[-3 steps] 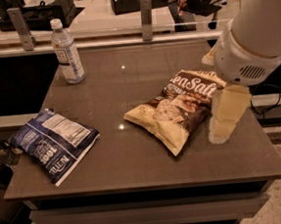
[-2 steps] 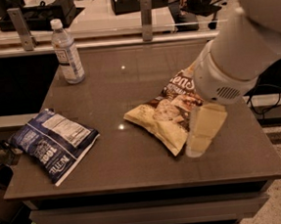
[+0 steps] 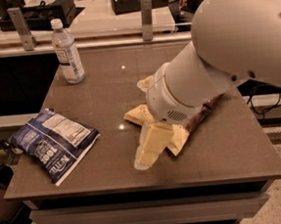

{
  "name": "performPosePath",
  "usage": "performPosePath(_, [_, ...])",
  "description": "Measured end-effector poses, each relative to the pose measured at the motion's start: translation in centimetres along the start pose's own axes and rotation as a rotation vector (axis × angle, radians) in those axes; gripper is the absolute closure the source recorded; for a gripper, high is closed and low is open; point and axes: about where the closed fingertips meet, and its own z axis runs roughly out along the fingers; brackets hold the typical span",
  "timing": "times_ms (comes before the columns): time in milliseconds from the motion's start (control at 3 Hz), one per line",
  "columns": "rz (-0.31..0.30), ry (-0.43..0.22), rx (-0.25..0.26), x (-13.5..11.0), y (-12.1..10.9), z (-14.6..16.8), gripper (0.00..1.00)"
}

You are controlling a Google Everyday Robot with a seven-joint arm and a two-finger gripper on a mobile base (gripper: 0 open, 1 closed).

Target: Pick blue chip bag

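Note:
The middle of the blue chip bag (image 3: 62, 144) is the next place for my gripper to go to and close, so that the bag bunches up between its fingers.
The blue chip bag (image 3: 52, 143) lies flat at the front left of the brown table (image 3: 222, 151), with its white label panel facing up. My gripper (image 3: 148, 153) hangs from the large white arm (image 3: 210, 63) over the middle of the table, pointing down and to the left. It is well to the right of the blue bag and apart from it. It holds nothing that I can see.
A cream-and-brown chip bag (image 3: 136, 115) lies under my arm and is mostly hidden. A clear water bottle (image 3: 67, 51) stands at the back left. A glass partition with metal posts (image 3: 146, 17) runs along the table's back edge.
My arm and gripper have swung left and forward from the table's right side, across the cream-and-brown bag, closer to the blue bag. The bags and bottle have not moved.

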Motion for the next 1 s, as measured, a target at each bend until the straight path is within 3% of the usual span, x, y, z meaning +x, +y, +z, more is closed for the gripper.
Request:
performPosePath(333, [-0.025,-0.046,-0.001,-3.3,0.1,2.6,0.00])
performPosePath(1000, [-0.042,-0.055,-0.005,-4.5,-0.5,3.4,0.00])
